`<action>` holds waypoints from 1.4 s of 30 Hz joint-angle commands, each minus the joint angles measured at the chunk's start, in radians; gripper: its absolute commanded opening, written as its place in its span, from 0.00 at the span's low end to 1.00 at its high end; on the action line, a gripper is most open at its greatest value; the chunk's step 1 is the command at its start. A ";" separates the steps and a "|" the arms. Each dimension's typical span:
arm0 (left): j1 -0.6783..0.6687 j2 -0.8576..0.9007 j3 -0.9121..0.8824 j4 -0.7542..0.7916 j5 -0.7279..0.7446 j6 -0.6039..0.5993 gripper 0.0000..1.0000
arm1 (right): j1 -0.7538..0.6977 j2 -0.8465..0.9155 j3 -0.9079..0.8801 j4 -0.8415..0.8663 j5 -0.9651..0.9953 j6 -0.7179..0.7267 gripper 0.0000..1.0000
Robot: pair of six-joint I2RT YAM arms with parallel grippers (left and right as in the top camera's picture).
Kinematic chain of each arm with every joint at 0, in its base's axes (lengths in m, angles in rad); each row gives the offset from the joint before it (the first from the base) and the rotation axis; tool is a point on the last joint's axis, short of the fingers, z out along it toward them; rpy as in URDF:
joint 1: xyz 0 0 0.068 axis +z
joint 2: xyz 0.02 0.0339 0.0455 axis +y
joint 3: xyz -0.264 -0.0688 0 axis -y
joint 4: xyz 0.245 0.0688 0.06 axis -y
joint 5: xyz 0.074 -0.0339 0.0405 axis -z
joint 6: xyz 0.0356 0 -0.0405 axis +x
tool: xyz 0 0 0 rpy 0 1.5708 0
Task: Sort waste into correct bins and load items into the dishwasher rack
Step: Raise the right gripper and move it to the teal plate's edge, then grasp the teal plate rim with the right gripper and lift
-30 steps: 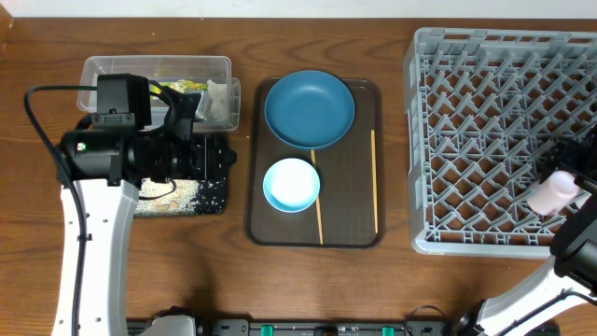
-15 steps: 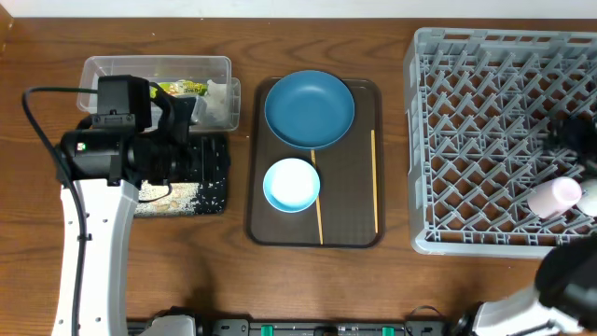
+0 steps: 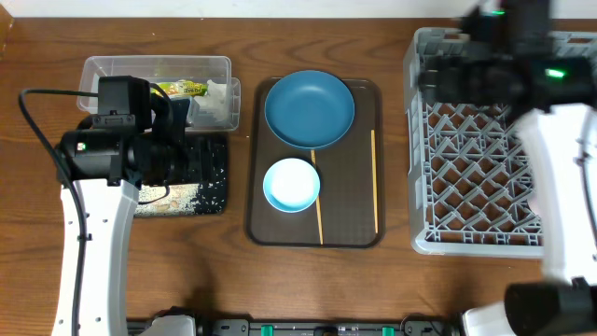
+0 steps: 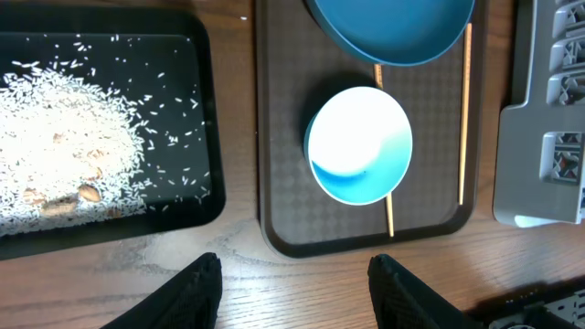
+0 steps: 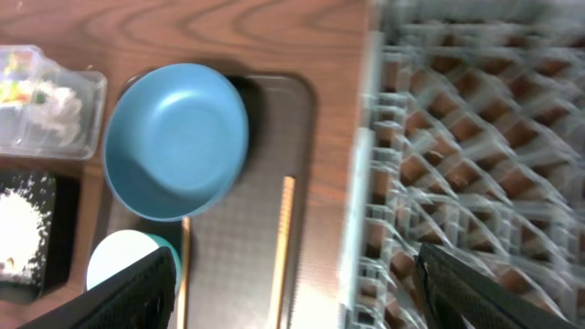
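Observation:
The dark-blue dish is next for my right gripper, which should close on its rim at the side (image 3: 353, 113) (image 5: 246, 151) nearest the rack.
On the brown serving tray lie the dark-blue dish (image 3: 309, 109), the light-blue bowl (image 3: 292, 184) and two chopsticks (image 3: 374, 182). My left gripper (image 3: 207, 157) hovers open and empty over the black tray (image 3: 210, 201), which holds rice (image 4: 64, 137). The clear tub (image 3: 159, 67) holds the snack wrapper (image 3: 182, 88) and the tissue (image 3: 217, 101). My right gripper (image 3: 438, 73), blurred, stands open and empty above the back left corner of the rack (image 3: 485, 159). In its wrist view the dish (image 5: 175, 139) and a chopstick (image 5: 283, 238) lie below. Only the pink cup's edge shows; my right arm covers the rack's right side.
The brown serving tray (image 3: 359, 233) sits between the bins and the rack. The rack's left wall (image 4: 544, 137) stands close to that tray's right edge. A black cable (image 3: 37, 112) loops beside my left arm.
My right arm left the pink cup lying in the rack's front right and swung to the rack's back left corner. My left gripper opened wider and drew back slightly from the tub.

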 commanded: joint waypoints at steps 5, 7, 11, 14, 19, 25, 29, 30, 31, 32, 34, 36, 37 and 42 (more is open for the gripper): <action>0.004 0.002 0.000 -0.008 -0.011 -0.009 0.56 | 0.172 0.217 -0.006 0.137 0.098 0.076 0.79; 0.004 0.002 0.000 -0.008 -0.010 -0.009 0.56 | 0.200 0.280 -0.006 0.169 0.132 0.103 0.77; 0.004 0.002 0.000 -0.009 -0.010 -0.009 0.56 | 0.248 0.403 -0.006 0.228 0.143 0.131 0.69; 0.004 0.002 0.000 -0.009 -0.010 -0.009 0.56 | 0.272 0.478 -0.006 0.243 0.206 0.224 0.66; 0.004 0.002 0.000 -0.009 -0.010 -0.009 0.56 | 0.278 0.549 -0.006 0.251 0.220 0.313 0.50; 0.004 0.002 0.000 -0.009 -0.010 -0.009 0.56 | 0.280 0.566 -0.006 0.259 0.220 0.327 0.21; 0.004 0.002 0.000 -0.009 -0.010 -0.009 0.57 | 0.280 0.566 -0.005 0.268 0.220 0.329 0.09; 0.004 0.002 0.000 -0.010 -0.010 -0.009 0.57 | 0.280 0.566 -0.006 0.268 0.220 0.332 0.09; 0.004 0.002 0.000 -0.011 -0.010 -0.009 0.57 | 0.280 0.566 -0.006 0.268 0.220 0.338 0.09; 0.004 0.002 0.000 -0.012 -0.010 -0.009 0.57 | 0.280 0.566 -0.006 0.269 0.220 0.342 0.08; 0.004 0.002 0.000 -0.014 -0.010 -0.009 0.57 | 0.280 0.566 -0.006 0.267 0.221 0.370 0.08; 0.004 0.002 0.000 -0.016 -0.010 -0.009 0.57 | 0.280 0.566 -0.006 0.263 0.225 0.414 0.06; 0.004 0.002 0.000 -0.016 -0.010 -0.009 0.57 | 0.280 0.566 -0.006 0.261 0.229 0.433 0.05; 0.004 0.002 0.000 -0.017 -0.010 -0.009 0.57 | 0.279 0.566 -0.006 0.260 0.232 0.457 0.01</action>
